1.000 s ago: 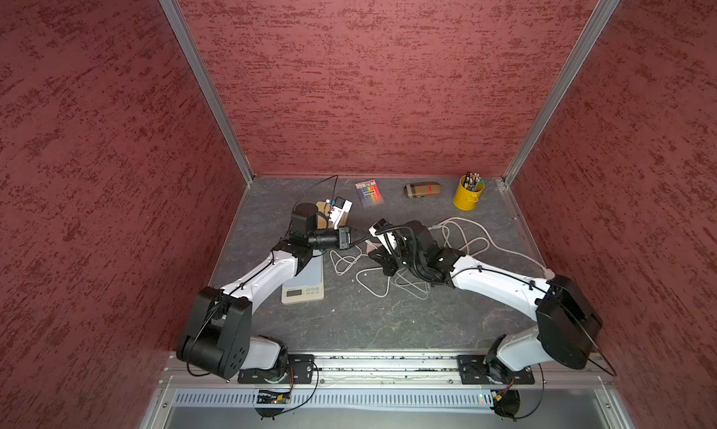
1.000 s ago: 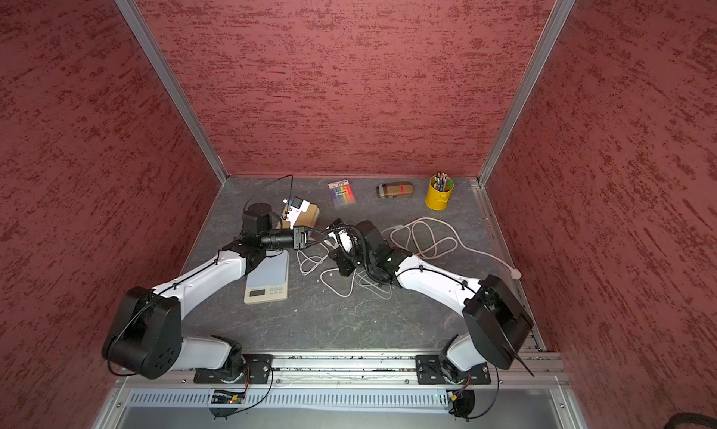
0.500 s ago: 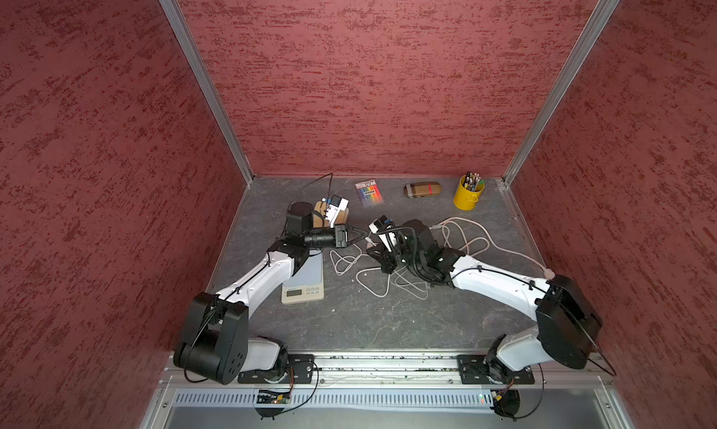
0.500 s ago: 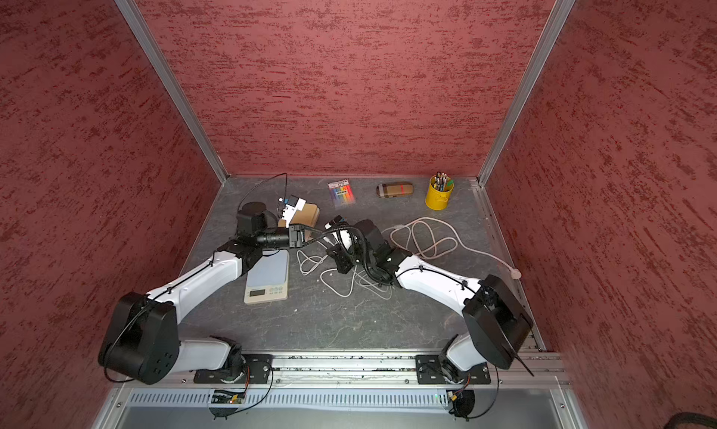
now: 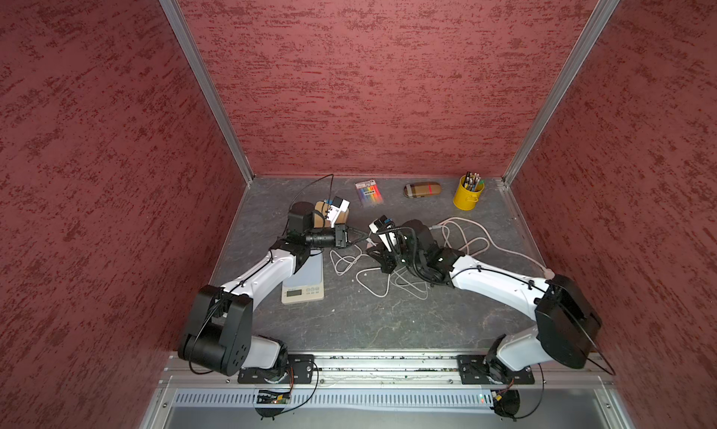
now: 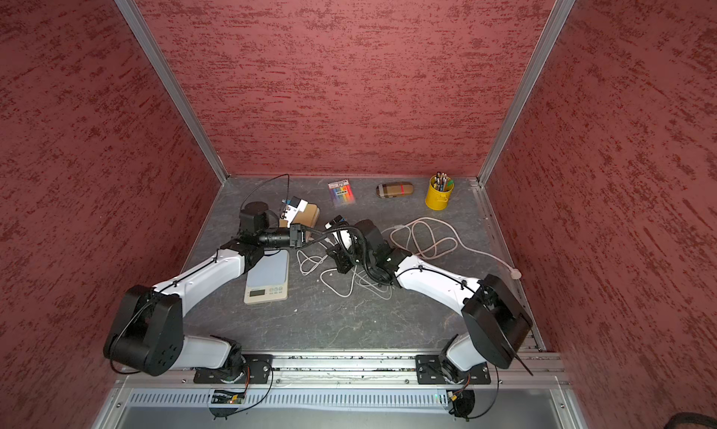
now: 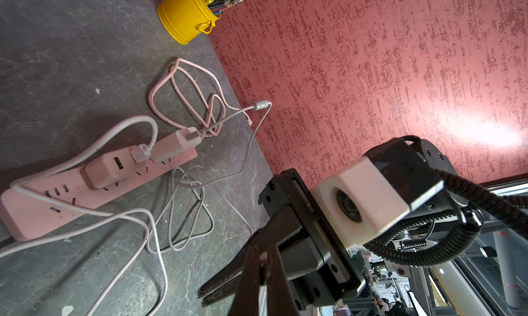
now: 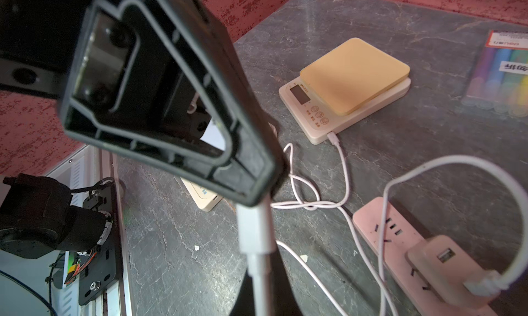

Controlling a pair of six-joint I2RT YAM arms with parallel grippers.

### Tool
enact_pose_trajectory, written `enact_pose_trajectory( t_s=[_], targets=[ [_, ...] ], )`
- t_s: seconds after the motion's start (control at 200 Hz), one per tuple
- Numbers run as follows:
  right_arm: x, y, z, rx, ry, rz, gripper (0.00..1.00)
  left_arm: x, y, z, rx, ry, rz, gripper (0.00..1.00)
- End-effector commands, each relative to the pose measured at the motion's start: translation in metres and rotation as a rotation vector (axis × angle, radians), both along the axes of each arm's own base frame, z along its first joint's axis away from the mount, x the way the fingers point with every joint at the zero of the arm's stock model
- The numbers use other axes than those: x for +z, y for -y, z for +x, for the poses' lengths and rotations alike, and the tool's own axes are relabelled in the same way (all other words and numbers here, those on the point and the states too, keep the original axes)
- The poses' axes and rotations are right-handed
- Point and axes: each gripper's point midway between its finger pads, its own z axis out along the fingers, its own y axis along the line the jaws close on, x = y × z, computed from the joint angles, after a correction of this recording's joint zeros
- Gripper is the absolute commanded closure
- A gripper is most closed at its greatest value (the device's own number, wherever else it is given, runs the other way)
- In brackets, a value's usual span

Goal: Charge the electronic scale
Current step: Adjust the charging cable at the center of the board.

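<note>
The cable runs over the shut fingers of the robot's right gripper, so that gripper should back off, open and close around the white plug's tail (image 8: 258,262).
An electronic scale (image 5: 303,280) with a pale platform lies under my left forearm. A second, tan-topped scale (image 8: 354,77) further back has a white plug (image 8: 333,136) in its side. My left gripper (image 7: 263,260) is shut on the white plug (image 8: 254,228) of a charging cable, above the table's middle. That cable runs down into my right gripper (image 8: 261,297), which is shut on it. The two grippers meet tip to tip in both top views (image 5: 366,240) (image 6: 324,237). The pink power strip (image 7: 94,186) carries two adaptors with cables.
A tangle of white and grey cables (image 5: 372,279) lies on the table, and a pink cord (image 5: 465,237) loops off to the right. A yellow pencil pot (image 5: 467,194), a brown case (image 5: 422,189) and a marker pack (image 5: 370,192) line the back wall.
Both grippers stay tip to tip over the cables. My left wrist has shifted slightly; no other clear change.
</note>
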Motion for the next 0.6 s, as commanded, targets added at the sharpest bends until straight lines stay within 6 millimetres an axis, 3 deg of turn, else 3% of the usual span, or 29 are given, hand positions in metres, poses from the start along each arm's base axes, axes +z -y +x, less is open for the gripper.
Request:
enact_pose_trajectory(
  t_s=[0.0, 0.105, 0.15, 0.22, 0.386, 0.596],
  targets=[
    [0.007, -0.001, 0.005, -0.018, 0.019, 0.021, 0.8, 0.011, 0.0, 0.0, -0.02, 0.021, -0.017, 1.0],
    [0.013, 0.007, 0.006, -0.051, 0.05, 0.013, 0.67, 0.011, -0.01, 0.007, 0.029, 0.001, -0.001, 1.0],
    [0.031, 0.014, 0.005, -0.072, 0.096, 0.039, 0.63, 0.009, -0.015, 0.01, 0.052, -0.018, 0.008, 1.0],
    [0.042, 0.023, 0.006, -0.106, 0.143, 0.047, 0.58, 0.006, -0.021, 0.014, 0.08, -0.045, 0.021, 1.0],
    [0.065, 0.034, 0.012, -0.156, 0.25, 0.056, 0.57, 0.0, -0.023, 0.016, 0.09, -0.086, 0.028, 1.0],
    [0.063, 0.013, 0.017, -0.073, 0.274, 0.0, 0.59, -0.001, -0.023, 0.015, 0.089, -0.105, 0.032, 1.0]
  ],
)
